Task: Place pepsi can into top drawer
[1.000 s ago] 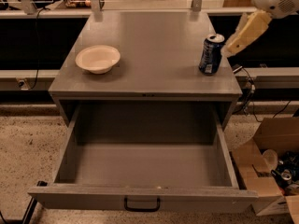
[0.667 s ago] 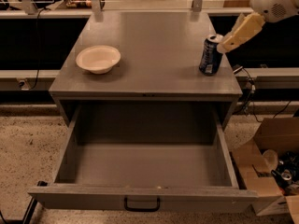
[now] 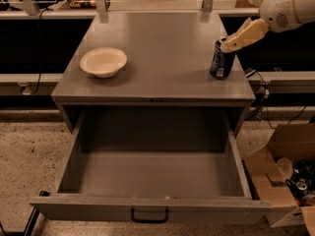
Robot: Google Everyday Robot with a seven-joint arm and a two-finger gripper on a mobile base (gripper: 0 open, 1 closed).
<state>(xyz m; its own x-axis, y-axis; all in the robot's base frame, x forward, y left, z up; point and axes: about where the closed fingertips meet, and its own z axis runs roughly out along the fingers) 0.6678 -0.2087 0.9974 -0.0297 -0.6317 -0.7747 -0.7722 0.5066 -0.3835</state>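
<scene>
The robot's gripper will close around the upper half [image 3: 223, 50] of the pepsi can, which stands on top of the grey cabinet.
The pepsi can [image 3: 221, 61] stands upright on the grey cabinet top [image 3: 162, 48], near its right edge. It is dark blue with a silver rim. My gripper [image 3: 227, 44] reaches in from the upper right on a white and cream arm, and its tip is at the can's top rim on the right side. The top drawer [image 3: 147, 206] is pulled fully open below, with a black handle [image 3: 149, 215] on its front panel. Nothing shows inside it.
A cream bowl [image 3: 103, 61] sits on the left of the cabinet top. An open cardboard box [image 3: 288, 181] with clutter stands on the floor at the right of the drawer. Cables hang at the cabinet's right side.
My gripper has moved down and to the left, from beside the can's upper right to its top rim. The can, bowl and drawer have not moved.
</scene>
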